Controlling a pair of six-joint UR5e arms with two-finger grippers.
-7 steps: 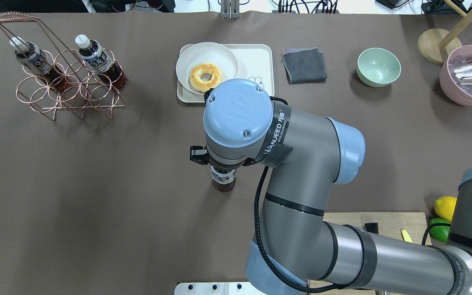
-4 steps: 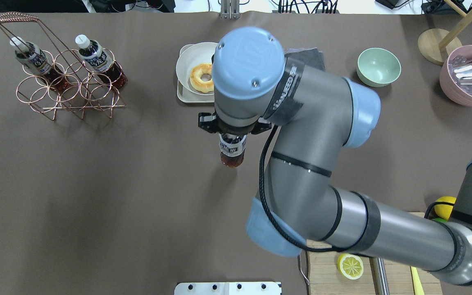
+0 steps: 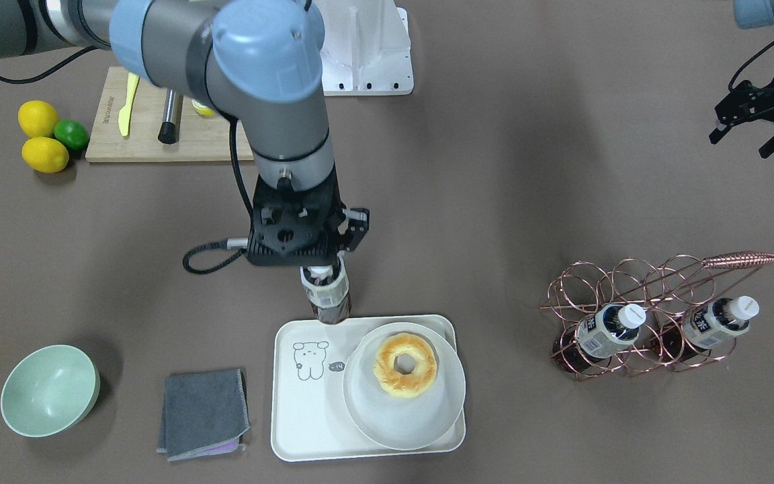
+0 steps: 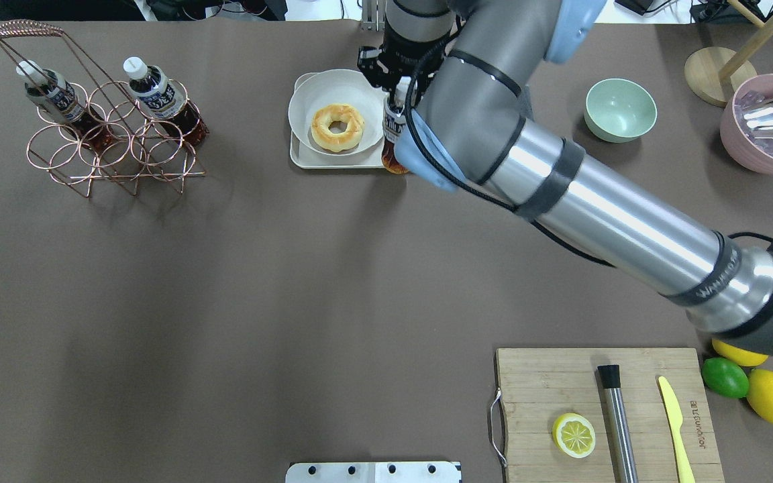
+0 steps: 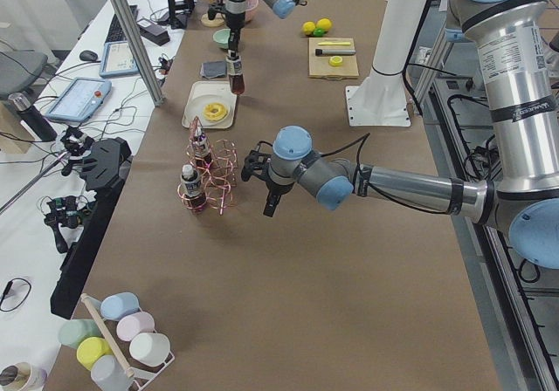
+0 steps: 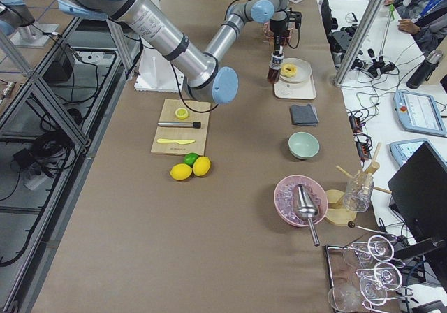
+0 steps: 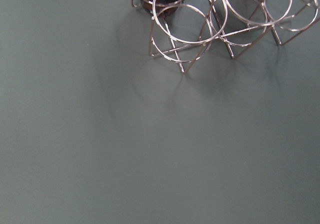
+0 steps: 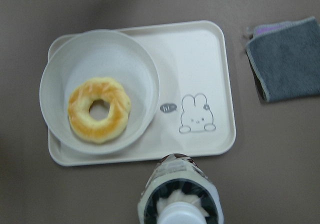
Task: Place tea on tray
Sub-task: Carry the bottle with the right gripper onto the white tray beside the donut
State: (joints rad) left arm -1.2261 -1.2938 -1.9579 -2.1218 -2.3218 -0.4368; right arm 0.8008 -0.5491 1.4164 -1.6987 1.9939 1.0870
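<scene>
The tea will go down from my right gripper onto the cream tray's bare part [image 3: 314, 386] [image 8: 192, 88] by the rabbit drawing, beside the plate.
My right gripper [image 3: 323, 272] is shut on the cap end of the tea [image 3: 326, 297], a small bottle of reddish-brown drink. It holds the tea upright, above the table. The tea's base is at the robot-side edge of the cream tray [image 3: 299, 410]. In the right wrist view the tea [image 8: 177, 194] is just short of the tray's [image 8: 200, 54] near rim, by the rabbit drawing. In the overhead view the tea [image 4: 393, 134] stands at the tray's [image 4: 306, 161] right. My left gripper [image 3: 743, 138] is open and empty, far off near the copper rack [image 3: 629, 296].
A round plate [image 3: 367, 410] with a doughnut [image 3: 405, 365] fills half the tray. Two alike bottles [image 4: 158, 97] lie in the copper rack [image 4: 111, 154]. A grey cloth [image 3: 202, 411] and a green bowl [image 3: 48, 390] lie beside the tray. The cutting board [image 4: 541, 376] is near the robot.
My right arm has carried the tea away from the robot, from mid-table up to the tray's near edge. Only the tip of the left gripper is in view in the earlier frames, at the left edge.
</scene>
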